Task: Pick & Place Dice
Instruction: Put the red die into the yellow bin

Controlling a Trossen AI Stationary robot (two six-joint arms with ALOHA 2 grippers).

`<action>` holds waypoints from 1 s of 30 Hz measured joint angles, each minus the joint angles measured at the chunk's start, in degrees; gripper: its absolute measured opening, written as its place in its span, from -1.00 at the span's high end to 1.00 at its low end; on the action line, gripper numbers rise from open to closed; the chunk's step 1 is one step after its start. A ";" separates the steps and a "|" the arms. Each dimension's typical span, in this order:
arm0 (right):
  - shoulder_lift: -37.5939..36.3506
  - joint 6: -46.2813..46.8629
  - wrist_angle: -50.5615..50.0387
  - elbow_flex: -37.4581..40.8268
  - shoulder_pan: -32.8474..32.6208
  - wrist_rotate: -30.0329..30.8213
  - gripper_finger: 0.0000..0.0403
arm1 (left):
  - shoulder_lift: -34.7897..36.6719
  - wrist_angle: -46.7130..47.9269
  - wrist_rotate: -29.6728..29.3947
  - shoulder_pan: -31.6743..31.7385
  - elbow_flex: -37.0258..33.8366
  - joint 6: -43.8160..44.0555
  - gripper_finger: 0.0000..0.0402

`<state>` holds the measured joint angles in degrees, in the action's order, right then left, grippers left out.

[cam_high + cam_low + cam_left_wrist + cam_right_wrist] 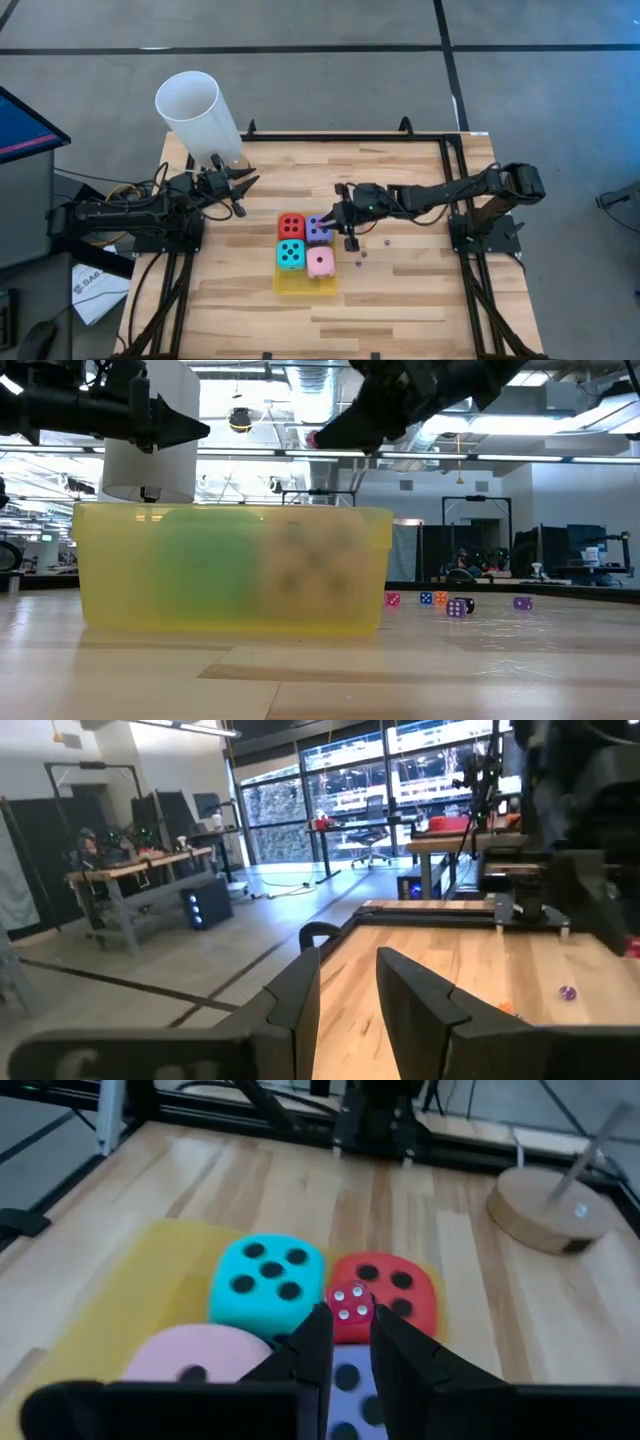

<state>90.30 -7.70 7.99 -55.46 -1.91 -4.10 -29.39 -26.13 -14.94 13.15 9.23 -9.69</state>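
Note:
I will let go of the tiny red die with my right gripper in the gap point(318, 246) point(300, 1380) between the purple die and the pink die.
Four big dice sit in a flat yellow tray point(300, 284): red point(291, 226), purple point(319, 229), cyan point(290, 254) and pink point(320, 262). My right gripper point(345, 222) hangs over the purple die, shut on a tiny red die point(350, 1302) with white pips. Several more tiny dice lie on the wood to the tray's right, among them one point(362, 255) and another point(457, 607). My left gripper point(240, 185) waits near the table's far left corner, its fingers point(300, 990) a narrow gap apart with nothing between them. My right gripper pinches the tiny red die's two opposite sides point(340, 1308) between its fingertips point(315, 1335), only at their free ends. The fingers slant downward from the table's right side. The die is lifted clear, above the big dice in the tray.
A tall white cup point(195, 115) stands at the far left corner, behind my left gripper, with a round wooden base and rod point(545, 1205) near it. A black frame point(340, 138) runs along the table's far edge. Bare wood lies right of the tray.

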 joint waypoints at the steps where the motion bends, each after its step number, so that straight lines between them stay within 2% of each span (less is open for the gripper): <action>1: 0.00 0.00 0.30 0.00 -0.75 0.70 0.74 | -0.02 0.02 0.00 0.00 0.00 1.09 0.55; 8: 0.00 0.08 1.49 0.00 -5.34 5.85 0.74 | -0.02 -0.01 0.00 0.00 0.00 2.93 0.55; 14: 2.29 0.57 4.55 -0.08 -7.76 7.25 0.74 | -0.02 0.00 0.00 0.00 0.00 6.13 0.55; 22: 11.23 0.22 12.55 -0.05 -8.99 7.16 0.74 | -0.27 0.38 0.02 -0.43 0.00 5.70 0.55; 27: 12.59 0.20 11.21 -0.52 -8.96 7.04 0.74 | -1.03 0.13 0.17 -0.74 0.00 5.64 0.55; 30: 12.49 -1.00 9.50 -1.69 -8.96 6.97 0.67 | -1.11 -0.44 0.13 -0.74 0.00 5.59 0.55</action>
<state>102.79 -8.70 17.50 -57.15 -10.87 2.87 -30.50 -26.57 -14.81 12.40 9.23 -4.10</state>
